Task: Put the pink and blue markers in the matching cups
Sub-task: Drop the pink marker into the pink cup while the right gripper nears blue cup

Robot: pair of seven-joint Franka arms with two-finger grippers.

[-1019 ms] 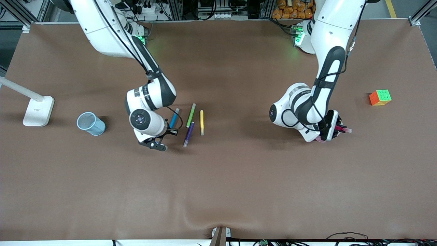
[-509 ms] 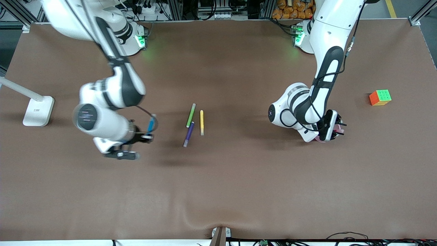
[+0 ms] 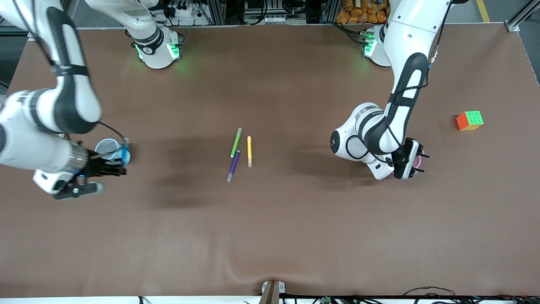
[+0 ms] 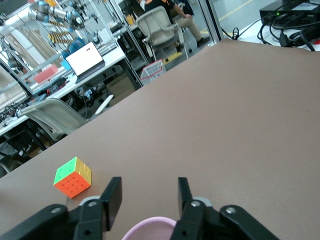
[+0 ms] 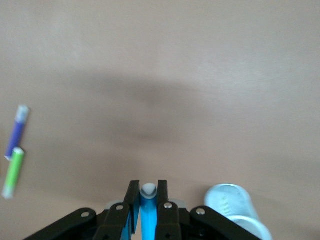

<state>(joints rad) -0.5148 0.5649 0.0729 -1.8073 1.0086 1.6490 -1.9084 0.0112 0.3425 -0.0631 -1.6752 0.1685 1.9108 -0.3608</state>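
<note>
I should release the blue marker from my right gripper inside the opening of the light blue mesh cup (image 3: 111, 153) (image 5: 246, 223).
My right gripper (image 3: 120, 166) is shut on the blue marker (image 3: 125, 154), which stands upright between the jaws (image 5: 148, 215) at the edge of the light blue mesh cup (image 3: 105, 147). That cup (image 5: 232, 205) shows just beside the fingers in the right wrist view. Toward the left arm's end of the table, my left gripper (image 4: 148, 200) hangs open right above the pale pink cup (image 4: 150, 227), with nothing between its fingers. Only a sliver of that pink cup (image 3: 418, 161) shows under the hand in the front view. The pink marker is hidden.
A green marker (image 3: 236, 142), a yellow marker (image 3: 249, 151) and a purple marker (image 3: 233, 165) lie together mid-table. A colourful puzzle cube (image 3: 469, 120) sits past the pink cup toward the left arm's end of the table.
My right arm swung with the blue marker from beside the loose markers over to the blue cup. My left gripper opened over the pink cup, and the pink marker it held no longer shows.
</note>
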